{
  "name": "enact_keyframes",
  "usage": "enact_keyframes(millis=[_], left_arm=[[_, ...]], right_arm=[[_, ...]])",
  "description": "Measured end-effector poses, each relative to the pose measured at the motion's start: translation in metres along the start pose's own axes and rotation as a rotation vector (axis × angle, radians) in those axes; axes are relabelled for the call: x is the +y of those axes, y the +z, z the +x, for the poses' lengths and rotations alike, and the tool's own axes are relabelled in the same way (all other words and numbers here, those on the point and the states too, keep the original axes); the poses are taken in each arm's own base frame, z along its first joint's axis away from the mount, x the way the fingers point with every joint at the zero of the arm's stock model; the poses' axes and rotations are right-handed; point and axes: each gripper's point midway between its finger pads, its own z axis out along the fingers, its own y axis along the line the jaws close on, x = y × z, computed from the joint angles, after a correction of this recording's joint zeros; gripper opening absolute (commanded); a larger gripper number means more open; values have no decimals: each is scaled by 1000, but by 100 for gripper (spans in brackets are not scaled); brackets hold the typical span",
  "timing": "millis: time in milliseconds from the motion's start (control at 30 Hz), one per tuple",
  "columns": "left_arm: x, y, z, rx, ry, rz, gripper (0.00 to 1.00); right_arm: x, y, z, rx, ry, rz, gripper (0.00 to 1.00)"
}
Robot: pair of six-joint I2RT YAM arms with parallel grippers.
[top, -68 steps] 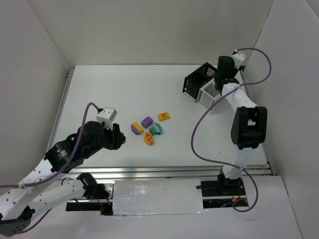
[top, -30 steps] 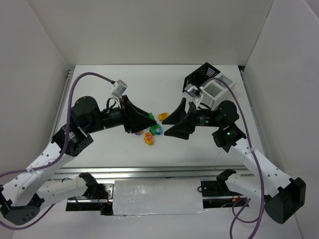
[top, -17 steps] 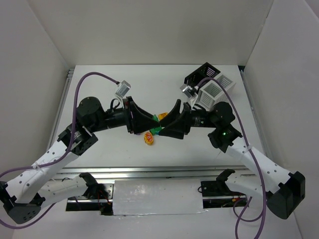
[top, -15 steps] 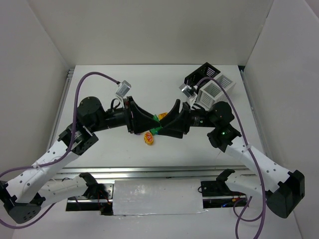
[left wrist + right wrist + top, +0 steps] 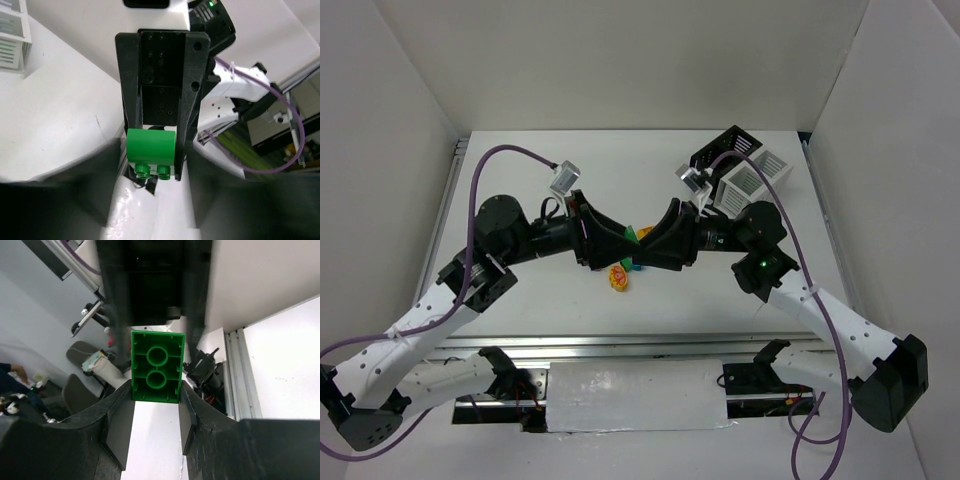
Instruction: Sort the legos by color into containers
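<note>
My right gripper has the green lego. Next, I put it down in the near compartment of the white container [image 5: 745,185].
My two grippers meet tip to tip above the middle of the table. A green lego [image 5: 157,373] sits clamped between the pads of my right gripper [image 5: 155,392], hollow underside toward that camera. In the left wrist view the same green lego [image 5: 151,152] is held by the black right fingers [image 5: 189,100], while my left gripper [image 5: 155,200] stands open, its blurred fingers wide on either side. From above, the green lego [image 5: 631,234] shows between the left gripper [image 5: 622,243] and right gripper [image 5: 643,243]. The black container [image 5: 724,151] and white container [image 5: 751,181] stand at the back right.
A red-yellow oval lego [image 5: 618,277] and a teal one [image 5: 634,266] lie on the table just below the grippers. Other legos are hidden under the arms. White walls enclose the table on three sides, and a metal rail [image 5: 620,345] runs along the near edge.
Both arms closed in until their tips met. The right gripper shut on the green lego and the left gripper, which carried it, opened.
</note>
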Motion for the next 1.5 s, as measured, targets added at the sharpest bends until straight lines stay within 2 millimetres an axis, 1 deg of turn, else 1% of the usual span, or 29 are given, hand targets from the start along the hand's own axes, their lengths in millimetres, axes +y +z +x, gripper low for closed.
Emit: enact_keyframes(millis=[33, 133, 233, 333, 400, 467, 533, 567, 600, 633, 667, 733, 767, 833, 933, 1033, 1100, 1167, 1233, 1300, 1367, 1500], left_arm=[[1, 0, -1, -6, 1, -9, 99], [10, -3, 0, -17, -14, -70, 100], [26, -9, -3, -39, -32, -184, 99], [44, -21, -20, -99, -37, -348, 100], [55, -37, -38, -160, -32, -482, 100], [64, -59, -59, -240, -21, -628, 99], [72, -85, -74, -312, -7, -758, 99], [76, -97, -75, -330, -1, -813, 99], [82, -110, -72, -339, 4, -873, 100], [91, -123, -67, -335, 9, -942, 100], [94, -131, -63, -334, 13, -973, 100], [108, -153, -46, -318, 27, -1066, 100], [116, -163, -35, -292, 38, -1112, 100], [131, -179, -13, -241, 56, -1188, 100], [153, -195, 19, -161, 73, -1282, 100], [170, -204, 44, -85, 82, -1344, 100], [179, -206, 55, -35, 84, -1380, 100], [185, -205, 58, -6, 88, -1403, 99], [191, -203, 61, 24, 94, -1420, 100], [197, -200, 64, 59, 101, -1436, 100], [202, -201, 65, 78, 99, -1449, 99], [208, -205, 66, 89, 87, -1454, 99]], right_arm=[[-1, 0, 0, -2, -5, 3, 0], [-7, 1, -2, -16, -29, 25, 0], [-18, 1, 0, -19, -31, 65, 0], [-38, 0, 4, -20, -18, 140, 0], [-54, -5, 8, -19, -2, 203, 0], [-76, -15, 9, -30, 19, 293, 0], [-106, -33, 3, -67, 39, 433, 0], [-125, -47, -2, -91, 50, 527, 0], [-144, -64, -8, -112, 70, 629, 0], [-160, -79, -15, -134, 79, 714, 0], [-177, -98, -23, -155, 90, 808, 0], [-203, -133, -38, -200, 98, 968, 0], [-215, -155, -45, -226, 103, 1066, 0], [-229, -191, -56, -264, 106, 1222, 0], [-241, -234, -70, -305, 114, 1412, 0], [-257, -273, -81, -340, 142, 1553, 0], [-270, -297, -80, -348, 180, 1635, 0], [-284, -315, -78, -332, 227, 1706, 0], [-298, -322, -83, -311, 254, 1743, 0], [-315, -325, -97, -307, 254, 1765, 0], [-329, -329, -106, -301, 256, 1787, 0], [-350, -338, -113, -271, 271, 1832, 0]])
